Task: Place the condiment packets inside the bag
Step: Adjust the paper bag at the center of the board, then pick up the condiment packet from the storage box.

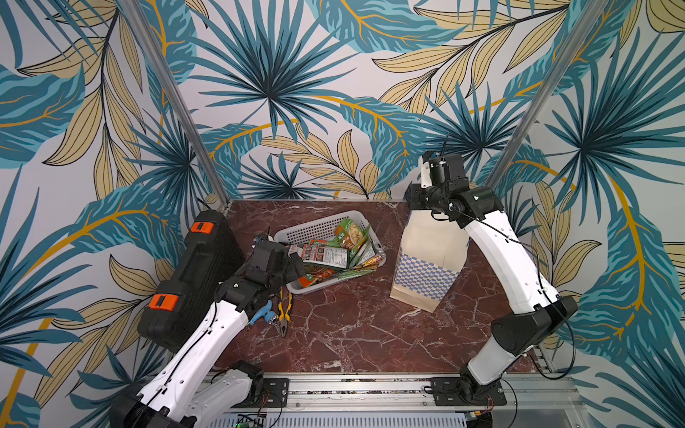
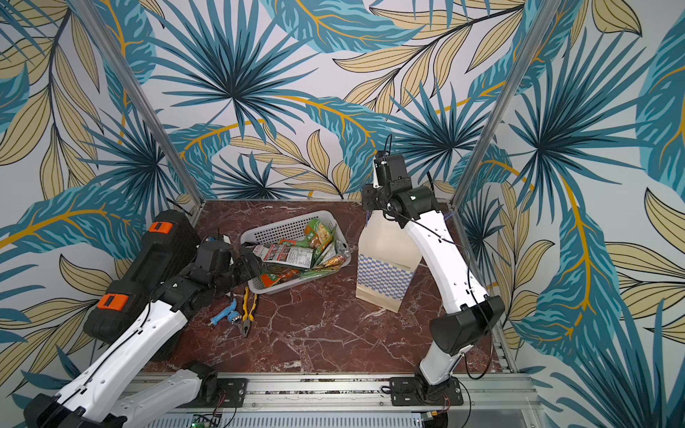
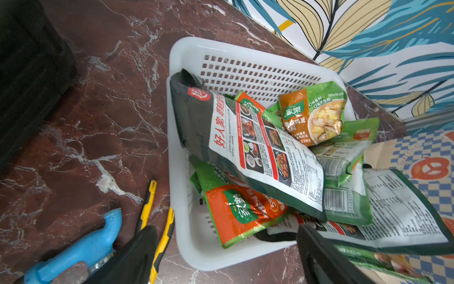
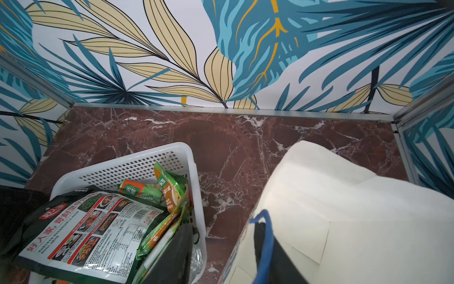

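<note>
My left gripper straddles the basket's near corner, clear of the dark-green packet; it should reach farther outward and grab the packet's end over the basket's rim (image 3: 183, 92).
Several condiment packets (image 1: 333, 255) lie piled in a white perforated basket (image 1: 315, 222). On top is a large dark-green and white one (image 3: 258, 152), with orange and green ones (image 3: 243, 211) under and behind it. My left gripper (image 3: 228, 258) is open, its fingers (image 3: 137, 255) straddling the basket's near left corner, touching no packet. The bag (image 1: 426, 270) stands upright to the right of the basket, its white inside (image 4: 344, 209) showing. My right gripper (image 4: 224, 258) hangs open over the bag's rim, one finger inside under a blue cord handle (image 4: 267, 236), one outside.
Yellow-handled pliers (image 1: 284, 311) and a blue tool (image 1: 263, 311) lie on the marble table just in front of the basket, under my left wrist. A black case with orange latches (image 1: 192, 274) stands along the left wall. Walls close off the back and both sides.
</note>
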Action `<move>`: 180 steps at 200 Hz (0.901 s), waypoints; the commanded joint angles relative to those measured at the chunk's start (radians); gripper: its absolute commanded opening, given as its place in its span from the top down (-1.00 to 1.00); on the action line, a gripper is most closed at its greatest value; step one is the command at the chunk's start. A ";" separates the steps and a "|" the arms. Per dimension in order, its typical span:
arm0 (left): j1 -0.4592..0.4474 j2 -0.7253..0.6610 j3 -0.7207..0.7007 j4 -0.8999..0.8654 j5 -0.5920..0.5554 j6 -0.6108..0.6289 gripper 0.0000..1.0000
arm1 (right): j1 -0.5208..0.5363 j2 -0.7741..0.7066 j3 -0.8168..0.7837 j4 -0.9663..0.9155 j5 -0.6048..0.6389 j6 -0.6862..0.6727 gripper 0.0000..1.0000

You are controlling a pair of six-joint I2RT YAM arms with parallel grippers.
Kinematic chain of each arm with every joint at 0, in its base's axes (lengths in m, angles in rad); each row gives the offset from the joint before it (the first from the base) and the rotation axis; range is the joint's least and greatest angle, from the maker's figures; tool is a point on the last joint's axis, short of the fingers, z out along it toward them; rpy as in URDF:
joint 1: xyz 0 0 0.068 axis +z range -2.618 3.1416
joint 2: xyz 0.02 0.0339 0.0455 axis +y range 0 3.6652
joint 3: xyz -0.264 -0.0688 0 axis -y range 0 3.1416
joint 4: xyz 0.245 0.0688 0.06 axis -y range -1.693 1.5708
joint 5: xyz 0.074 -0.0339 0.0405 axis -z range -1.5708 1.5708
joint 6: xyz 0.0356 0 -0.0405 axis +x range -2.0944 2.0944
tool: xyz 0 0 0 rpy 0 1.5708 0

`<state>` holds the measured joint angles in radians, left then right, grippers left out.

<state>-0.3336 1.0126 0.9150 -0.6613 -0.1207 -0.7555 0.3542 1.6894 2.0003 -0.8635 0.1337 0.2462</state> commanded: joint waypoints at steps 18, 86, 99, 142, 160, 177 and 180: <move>0.105 0.054 0.098 0.025 0.108 -0.089 -0.76 | 0.001 -0.140 -0.110 -0.013 -0.062 -0.035 -0.61; 0.186 0.311 0.283 -0.080 0.106 -0.252 -0.21 | 0.003 -0.424 -0.343 -0.028 -0.148 -0.071 -0.99; 0.198 0.366 0.310 -0.098 0.130 -0.272 -0.15 | 0.002 -0.468 -0.380 -0.027 -0.157 -0.069 -0.99; 0.217 0.492 0.346 -0.120 0.173 -0.318 -0.24 | 0.003 -0.556 -0.441 -0.040 -0.185 -0.066 -0.99; 0.219 0.522 0.356 -0.126 0.177 -0.326 -0.33 | 0.003 -0.573 -0.450 -0.049 -0.204 -0.064 -0.99; 0.221 0.529 0.363 -0.129 0.181 -0.321 -0.38 | 0.003 -0.594 -0.467 -0.048 -0.221 -0.065 -0.99; 0.221 0.526 0.361 -0.129 0.180 -0.322 -0.39 | 0.003 -0.597 -0.470 -0.048 -0.223 -0.064 -0.99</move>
<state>-0.1204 1.5379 1.2186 -0.7605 0.0410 -1.0630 0.3550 1.1225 1.5608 -0.8963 -0.0502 0.1902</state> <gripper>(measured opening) 0.683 0.995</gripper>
